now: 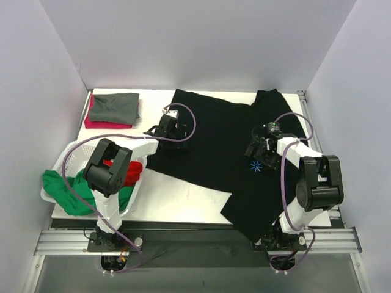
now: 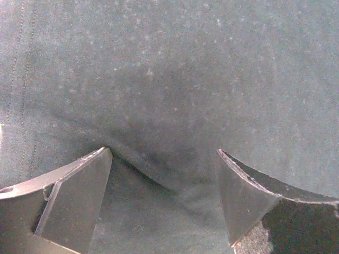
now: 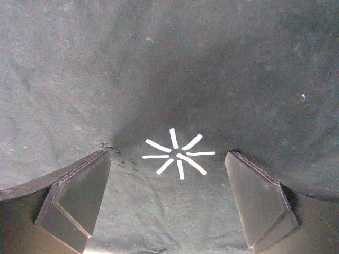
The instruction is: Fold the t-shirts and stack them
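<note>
The robot's left gripper needs to move next to the black t-shirt's corner (image 1: 149, 163) by the white basket and close there.
A large black t-shirt (image 1: 211, 137) lies spread across the table, and its lower part hangs over the front edge. My left gripper (image 1: 168, 129) is open over the shirt's left edge, fingertips down on the cloth. In the left wrist view a soft crease of black t-shirt (image 2: 159, 79) runs between the tips of my left gripper (image 2: 163, 152). My right gripper (image 1: 261, 154) is open over the shirt's right half. A small light-blue starburst print (image 3: 177, 153) sits between the tips of my right gripper (image 3: 167, 154). Neither gripper holds anything.
A folded grey-green t-shirt (image 1: 116, 107) lies on a pink-red one (image 1: 98, 123) at the back left corner. A white perforated basket (image 1: 68, 160) at the left edge holds a green t-shirt (image 1: 67, 189) spilling over its rim, and a red one (image 1: 122, 170). Grey walls stand on three sides.
</note>
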Motion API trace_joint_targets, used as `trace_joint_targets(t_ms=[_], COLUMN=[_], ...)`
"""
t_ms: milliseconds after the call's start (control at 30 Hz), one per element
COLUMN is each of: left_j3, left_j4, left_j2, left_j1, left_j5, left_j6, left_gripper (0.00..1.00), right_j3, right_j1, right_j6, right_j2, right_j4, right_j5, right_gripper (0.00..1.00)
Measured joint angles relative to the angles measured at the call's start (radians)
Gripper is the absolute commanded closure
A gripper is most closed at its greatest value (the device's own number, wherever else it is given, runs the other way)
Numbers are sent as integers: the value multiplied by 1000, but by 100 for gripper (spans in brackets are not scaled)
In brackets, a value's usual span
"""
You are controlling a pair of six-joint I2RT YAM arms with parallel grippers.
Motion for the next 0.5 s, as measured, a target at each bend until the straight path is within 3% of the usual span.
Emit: trace_joint_targets(t_ms=[500], left_j3=[311], left_j4=[-72], left_j2=[208], left_j1=[71], left_j5=[34], left_j6=[26], left_gripper=[11], right_j3=[326], right_j1=[-71], right_j6=[-32], right_j2=[257], right_j4=[-45], right_j5=[-106], right_gripper=[7])
